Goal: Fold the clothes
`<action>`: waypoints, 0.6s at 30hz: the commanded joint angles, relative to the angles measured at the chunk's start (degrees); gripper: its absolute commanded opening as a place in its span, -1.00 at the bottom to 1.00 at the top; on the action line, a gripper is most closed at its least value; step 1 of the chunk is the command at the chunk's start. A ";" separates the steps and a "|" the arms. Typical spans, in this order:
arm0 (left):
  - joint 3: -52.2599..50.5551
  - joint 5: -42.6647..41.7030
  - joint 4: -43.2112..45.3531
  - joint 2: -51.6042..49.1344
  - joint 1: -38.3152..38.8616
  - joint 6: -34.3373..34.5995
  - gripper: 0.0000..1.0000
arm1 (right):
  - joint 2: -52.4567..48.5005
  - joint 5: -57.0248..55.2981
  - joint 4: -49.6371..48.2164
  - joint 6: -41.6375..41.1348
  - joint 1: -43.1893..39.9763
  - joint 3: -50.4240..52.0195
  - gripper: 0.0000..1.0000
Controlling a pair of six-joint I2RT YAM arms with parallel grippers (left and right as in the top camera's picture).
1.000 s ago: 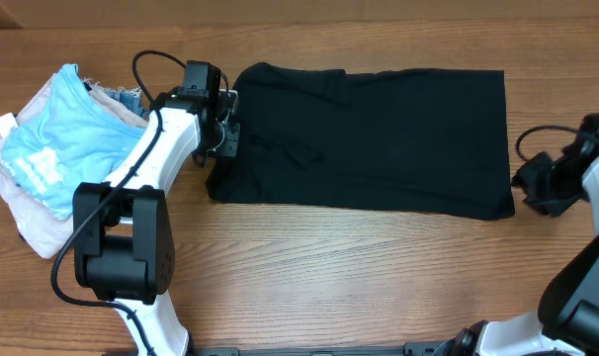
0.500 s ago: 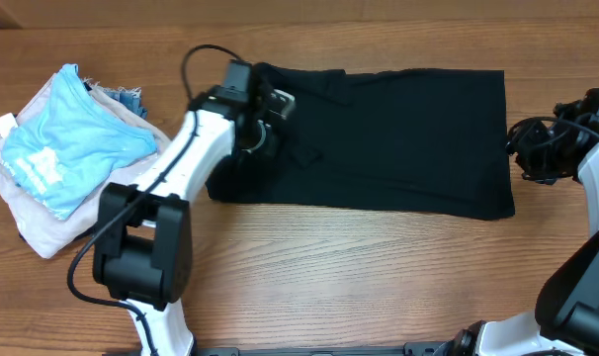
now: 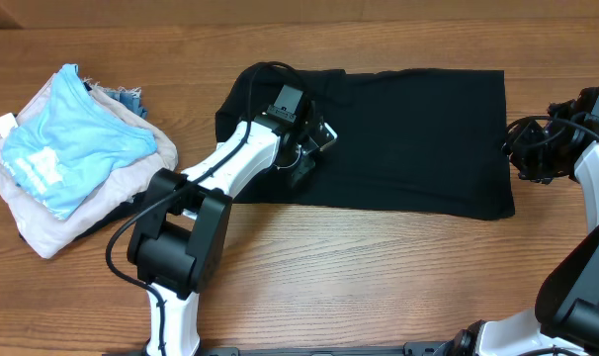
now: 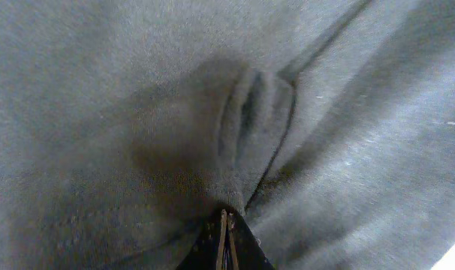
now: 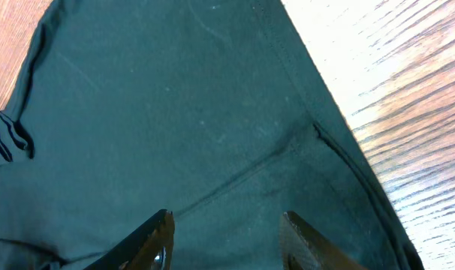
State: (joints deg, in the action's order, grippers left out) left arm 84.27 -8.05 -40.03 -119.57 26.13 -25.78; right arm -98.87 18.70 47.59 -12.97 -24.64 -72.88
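Observation:
My left gripper grips an inner fold, so next I release it and take the black garment by its far edge (image 3: 324, 72) before folding.
A black garment (image 3: 408, 129) lies spread flat across the middle of the table. My left gripper (image 3: 304, 150) is over its left part. In the left wrist view the jaws (image 4: 226, 225) are shut on a pinched fold of the black cloth (image 4: 100, 112), which puckers just ahead of them. My right gripper (image 3: 522, 158) is at the garment's right edge. In the right wrist view its jaws (image 5: 227, 232) are open and empty just above the dark cloth (image 5: 175, 97), near the hem.
A pile of clothes (image 3: 67, 153) with a light blue piece on top of pale pink ones sits at the table's left. Bare wooden table (image 3: 379, 277) runs along the front. Wood also shows beside the hem in the right wrist view (image 5: 408, 90).
My left gripper has moved right from the garment's left edge onto the garment, and its jaws have closed. My right gripper has shifted up to the garment's right edge.

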 commanded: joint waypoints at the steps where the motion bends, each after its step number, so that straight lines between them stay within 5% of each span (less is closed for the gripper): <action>1: 1.07 4.33 3.39 -1.46 -0.17 1.33 -0.92 | -0.09 0.50 -0.17 0.59 0.22 -0.57 -0.03; 4: 2.82 10.16 8.00 -1.40 -0.17 7.61 -0.92 | -0.07 0.50 -0.11 0.59 0.20 -0.57 -0.03; 12: 9.40 13.40 10.23 -1.40 -0.28 9.05 -0.91 | -0.07 0.50 0.35 0.59 0.20 -0.57 -0.03; 18: 10.27 1.05 -6.95 -1.53 1.27 4.79 -0.92 | -0.09 0.48 0.70 0.61 0.20 -0.57 -0.03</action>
State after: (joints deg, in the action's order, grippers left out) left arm 93.45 0.54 -41.15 -120.38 26.20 -17.52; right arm -98.87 18.70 48.66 -13.02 -24.64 -72.88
